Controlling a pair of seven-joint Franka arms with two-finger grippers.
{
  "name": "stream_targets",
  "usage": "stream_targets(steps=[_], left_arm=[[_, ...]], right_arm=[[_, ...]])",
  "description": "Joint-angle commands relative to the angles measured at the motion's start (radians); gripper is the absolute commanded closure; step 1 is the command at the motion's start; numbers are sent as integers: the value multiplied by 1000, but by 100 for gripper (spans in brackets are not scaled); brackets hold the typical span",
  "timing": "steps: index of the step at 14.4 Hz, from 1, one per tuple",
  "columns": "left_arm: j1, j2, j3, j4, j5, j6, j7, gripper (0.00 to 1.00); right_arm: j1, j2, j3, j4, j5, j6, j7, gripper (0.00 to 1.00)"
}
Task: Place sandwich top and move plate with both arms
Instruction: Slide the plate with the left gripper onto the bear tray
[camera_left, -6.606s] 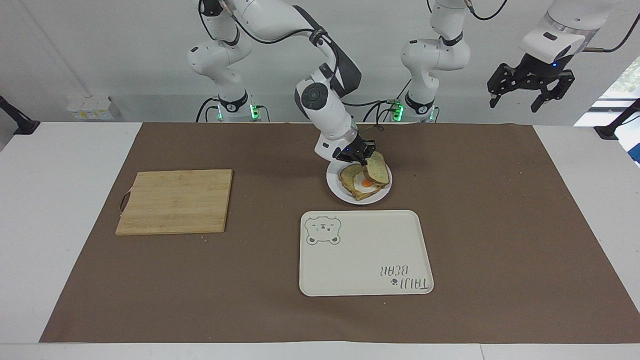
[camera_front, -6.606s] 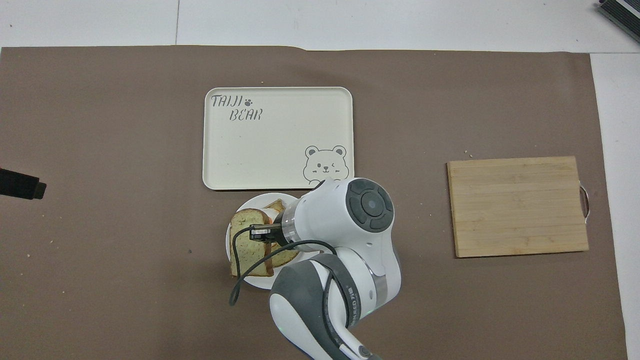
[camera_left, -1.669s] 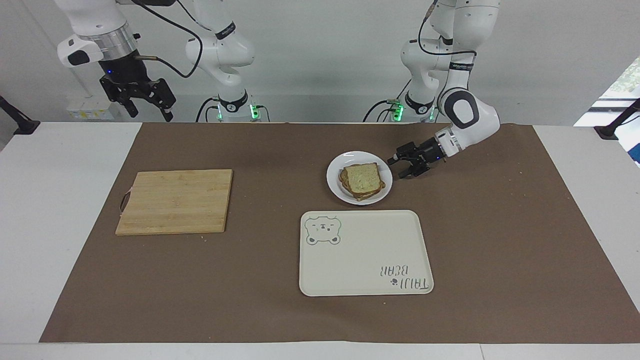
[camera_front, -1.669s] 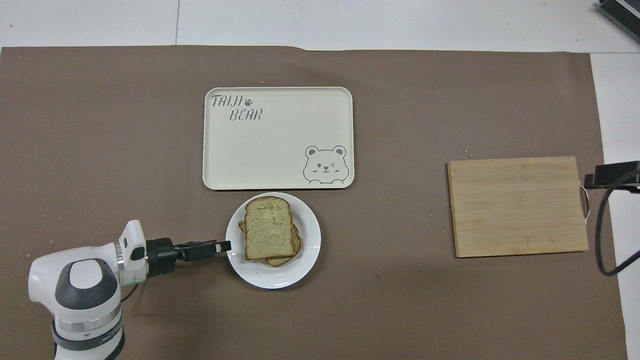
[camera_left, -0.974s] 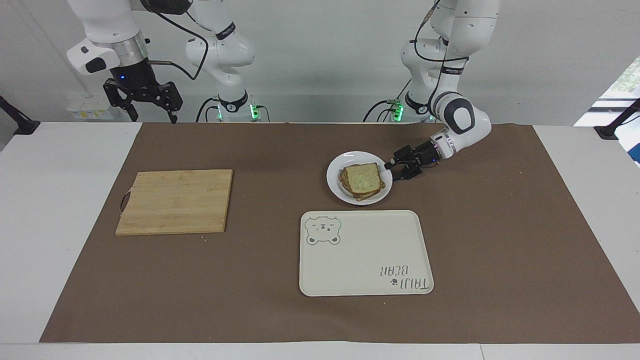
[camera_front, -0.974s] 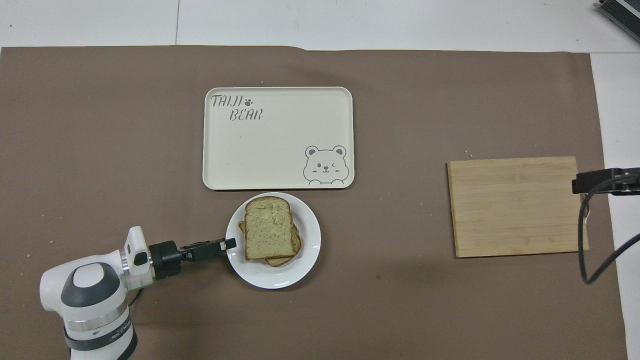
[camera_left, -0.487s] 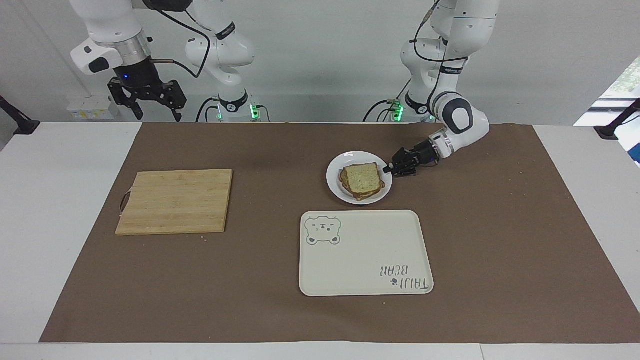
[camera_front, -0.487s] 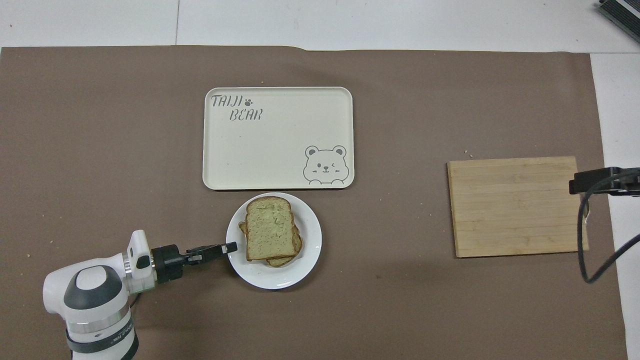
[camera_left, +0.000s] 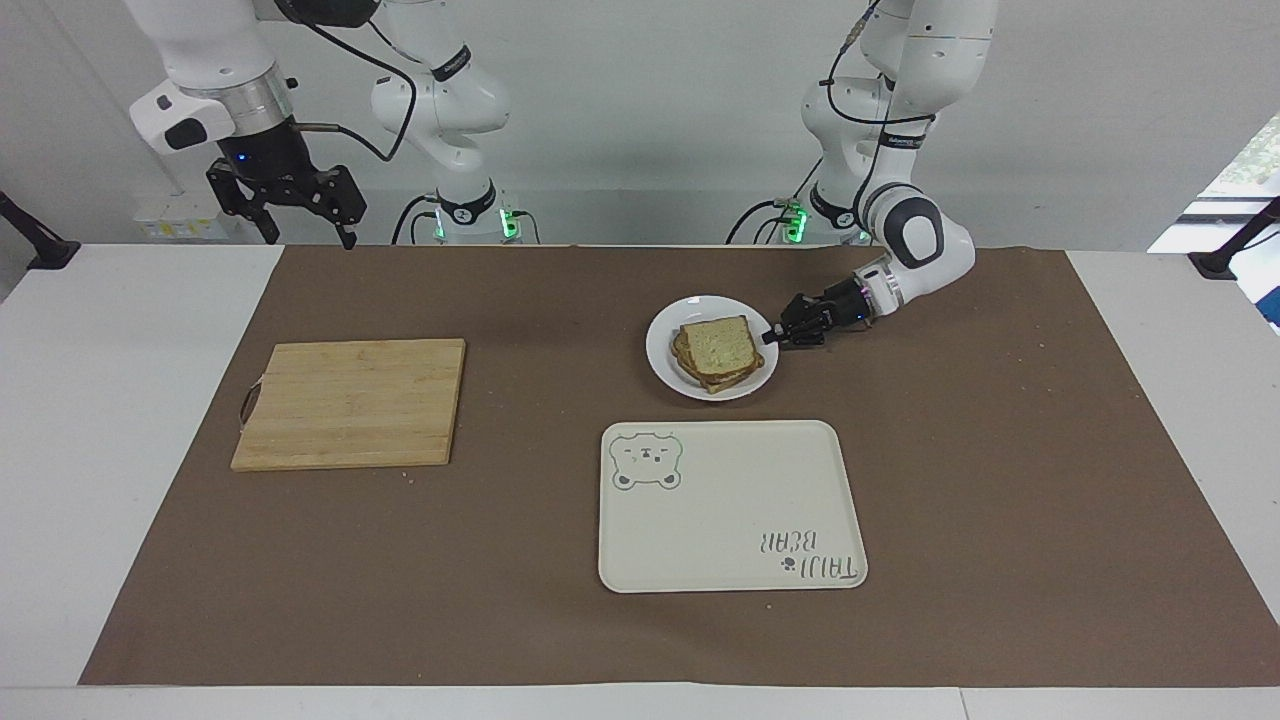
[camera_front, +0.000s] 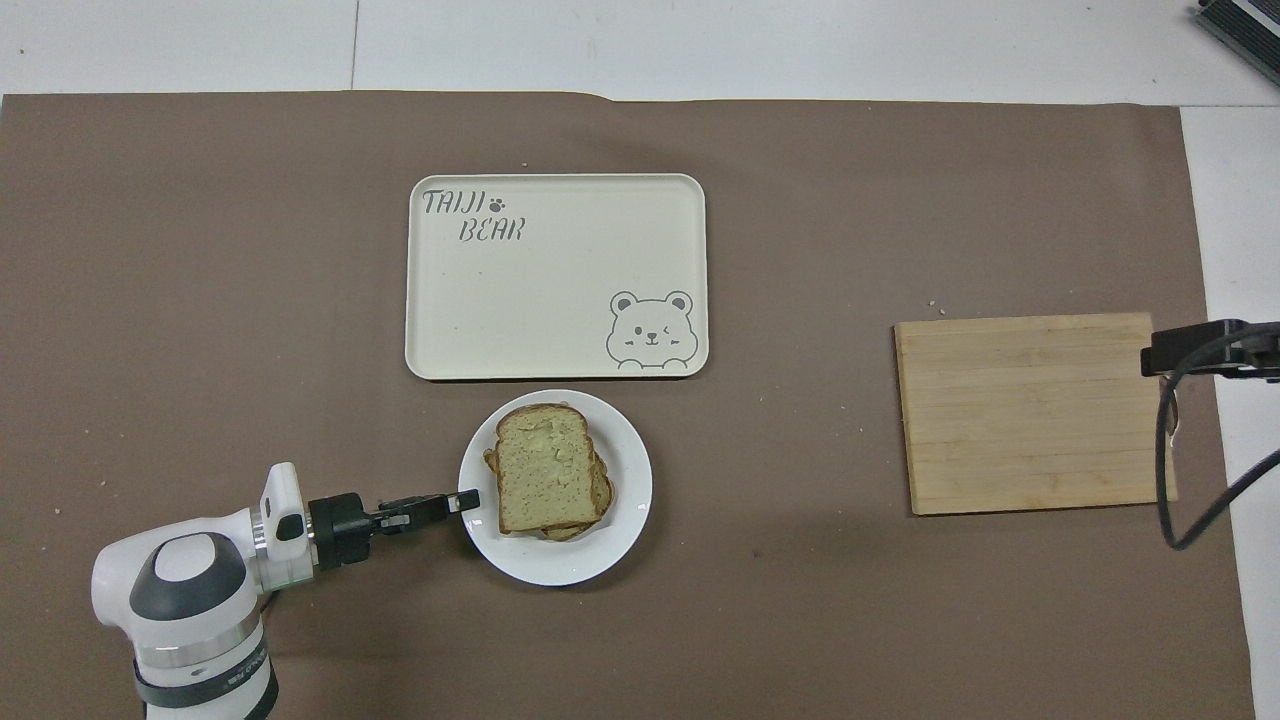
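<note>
Next, I set the small white plate, now on the brown mat, down on the cream tray (camera_front: 542, 256) between the lettering and the bear with my left gripper.
The small white plate (camera_left: 662, 345) is held just off the brown mat, a little nearer to the robots than the cream tray. The sandwich top (camera_left: 717, 345) lies flat on the stack of slices on the plate, and it covers the egg. My left gripper (camera_left: 772, 337) is low at the plate's rim on the left arm's end, shut on the rim. In the overhead view the left gripper (camera_front: 465, 500) meets the plate (camera_front: 625, 500) beside the sandwich top (camera_front: 543, 468). My right gripper (camera_left: 295, 215) is open and empty, raised over the table's edge at the right arm's end.
The cream bear tray (camera_left: 730, 505) lies just farther from the robots than the plate; it also shows in the overhead view (camera_front: 555, 275). A wooden cutting board (camera_left: 350, 402) lies toward the right arm's end, seen from above too (camera_front: 1035, 412), with the right gripper's tip (camera_front: 1160, 357) over its edge.
The right arm let go of the top slice and withdrew upward. The left gripper came to the plate's rim and shut on it; the plate has shifted slightly nearer to the robots.
</note>
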Motion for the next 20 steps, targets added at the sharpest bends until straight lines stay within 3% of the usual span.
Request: stream_targets(steps=[1,7,14,20], left_arm=[[10,-13,6,-11,-25,-38,-7,100],[23,33,7,85,-27,-87,-15,100],[59,211,7,401,-25,-59,-206,100],[48,379,-7,628,-22,82,-302,100]], right_arm=[[-11,12,2,24,25,-13,7,0],[-9,12,3,24,25,-15,7,0],[-9,12,3,24,25,-15,7,0],[-9,12,3,24,25,-18,7,0]])
